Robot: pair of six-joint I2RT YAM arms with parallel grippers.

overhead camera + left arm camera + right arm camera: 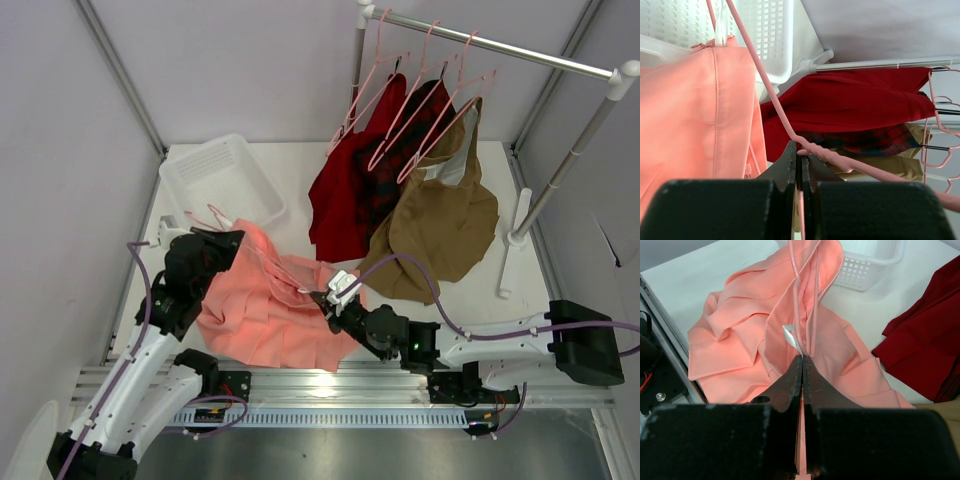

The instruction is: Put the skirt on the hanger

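Observation:
The white strap runs beside the hanger's end at my right fingertips, so I need to open, back off and retake it inside the skirt's waistband (790,335).
The salmon-pink skirt (268,312) lies crumpled on the table at the front left. The pale-pink hanger (214,213) sticks out of its top edge, its wires running into the cloth. My left gripper (230,240) is at the skirt's upper left and is shut on the hanger's wire (782,117), with the skirt (690,110) hanging beside it. My right gripper (326,298) is at the skirt's right edge and is shut on the skirt's white ribbon loop (790,334). Two hanger wires (797,300) pass into the cloth just beyond the fingertips.
A white perforated basket (220,178) stands at the back left. A silver rail (490,42) at the back right carries a dark red garment (350,195) and a tan-brown garment (445,225) on pink hangers (425,95). The rail's white foot (513,245) rests on the right of the table.

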